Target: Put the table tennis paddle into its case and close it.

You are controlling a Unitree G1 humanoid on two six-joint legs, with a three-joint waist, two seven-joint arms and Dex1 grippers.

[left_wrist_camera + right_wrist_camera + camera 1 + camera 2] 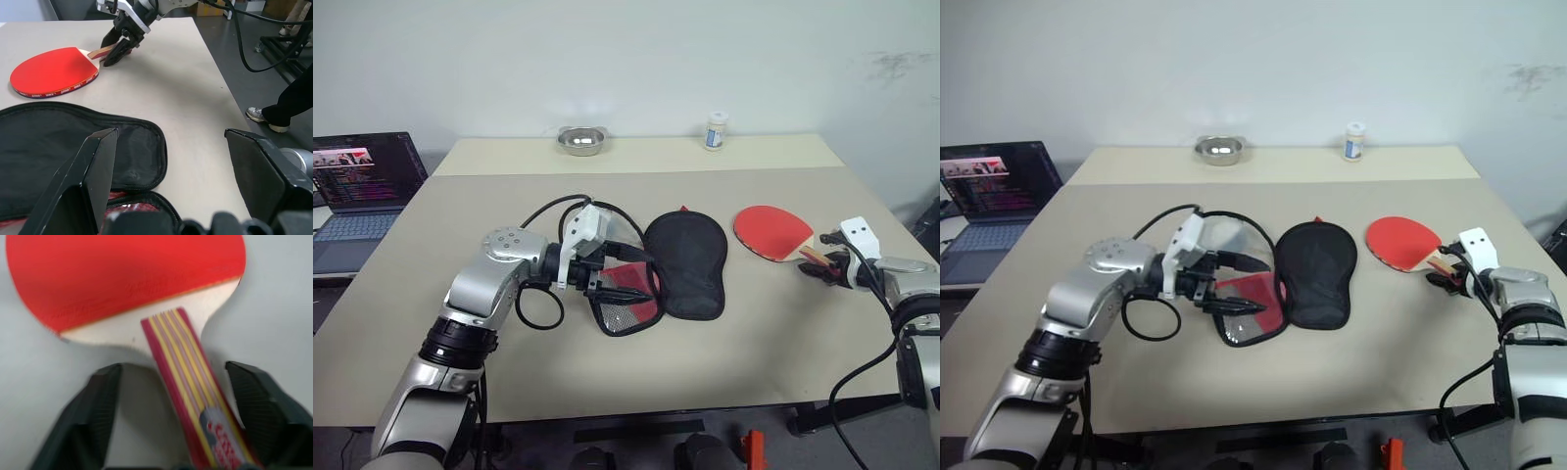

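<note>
The paddle's striped handle slants between my right fingers, so next I align both and grip near the paddle's red blade (171,345) before lifting.
The table tennis paddle (771,231) lies flat at the table's right, red face up, its striped handle (186,362) pointing toward my right gripper (815,264). That gripper is open, one finger on each side of the handle with a gap on both sides. The case (685,259) lies unzipped in the middle of the table. Its black half is spread flat and its red and mesh flap (626,299) is folded out to the left. My left gripper (646,276) is open over that flap, pointing right, with nothing between its fingers.
A laptop (362,186) stands off the table's left side. A metal bowl (581,140) and a small white bottle (715,130) sit along the far edge. Past the table's front edge, a person's leg and shoe (266,115) show on the floor.
</note>
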